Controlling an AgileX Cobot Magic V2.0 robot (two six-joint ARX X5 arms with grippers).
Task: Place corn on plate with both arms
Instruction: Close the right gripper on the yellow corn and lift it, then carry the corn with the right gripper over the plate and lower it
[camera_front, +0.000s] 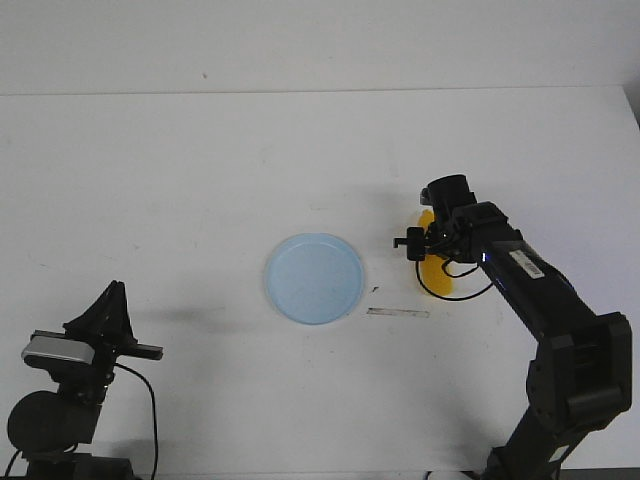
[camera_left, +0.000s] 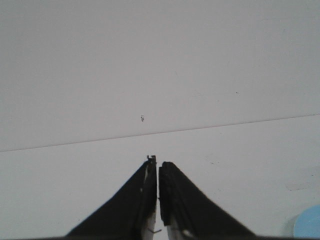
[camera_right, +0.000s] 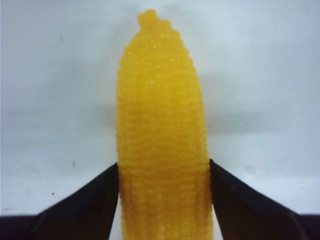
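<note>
Next, I release the yellow corn, now just beside the plate, from my right gripper across the middle of the pale blue plate (camera_front: 317, 280).
The yellow corn (camera_right: 162, 125) fills the right wrist view, tapered tip pointing away. Both black fingers of my right gripper (camera_right: 164, 167) press on its sides. In the front view the corn (camera_front: 437, 278) shows partly under the right gripper (camera_front: 432, 252), just right of the pale blue plate (camera_front: 314, 278), which has nothing on it. I cannot tell whether the corn rests on the table or is lifted. My left gripper (camera_front: 113, 300) is shut and empty at the near left, well away from the plate. Its closed tips (camera_left: 157, 162) point over bare table, with the plate's edge (camera_left: 307, 225) at one corner.
A thin dark strip (camera_front: 398, 313) lies on the white table (camera_front: 200, 170) between the plate and the right arm. The table's far edge (camera_front: 300, 92) meets a pale wall. Loose black cables hang by the right wrist (camera_front: 470, 270).
</note>
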